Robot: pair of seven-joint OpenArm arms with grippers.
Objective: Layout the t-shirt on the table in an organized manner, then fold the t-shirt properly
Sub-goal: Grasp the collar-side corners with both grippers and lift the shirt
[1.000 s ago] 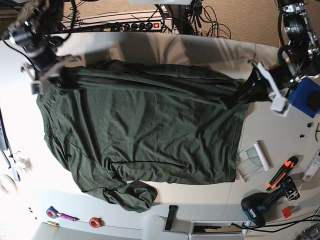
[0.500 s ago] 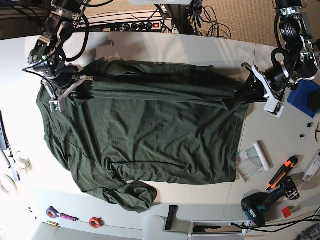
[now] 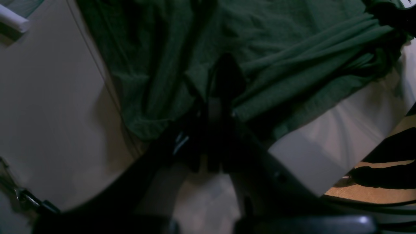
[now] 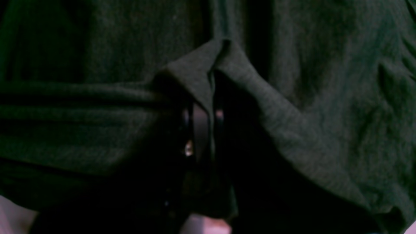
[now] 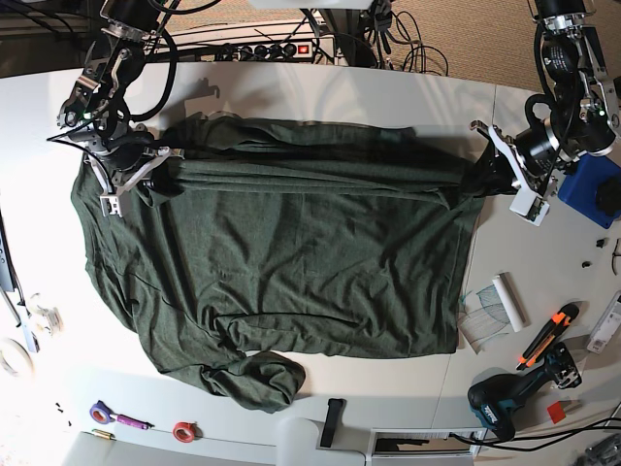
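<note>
My right gripper is holding a bunched fold inside the t-shirt's loose outer corner, so it should open, grab that outer corner (image 5: pixel 85 182) and pull the t-shirt back.
A dark green t-shirt (image 5: pixel 291 252) lies spread over the white table (image 5: pixel 388 92), its far edge pulled into a taut band of folds between my two grippers. My left gripper (image 5: pixel 482 177) is shut on the t-shirt's edge at the right of the base view; the left wrist view shows green cloth (image 3: pixel 292 65) bunched around the shut fingers (image 3: pixel 224 87). My right gripper (image 5: pixel 160 170) is shut on the shirt at the left; in the right wrist view a pinched fold (image 4: pixel 214 61) rises over the dark fingers (image 4: pixel 201 123). A sleeve (image 5: pixel 257 379) lies crumpled at the near edge.
A power strip (image 5: pixel 262 49) and cables run along the far edge. At the right are a blue box (image 5: pixel 592 189), a white roll (image 5: pixel 509 301), an orange cutter (image 5: pixel 548 335) and a cordless drill (image 5: pixel 514 393). Tape rolls (image 5: pixel 184 430) sit near the front left.
Both grippers have lowered the shirt's far edge, still folded in a taut band over the body. The right gripper came down from the far left corner.
</note>
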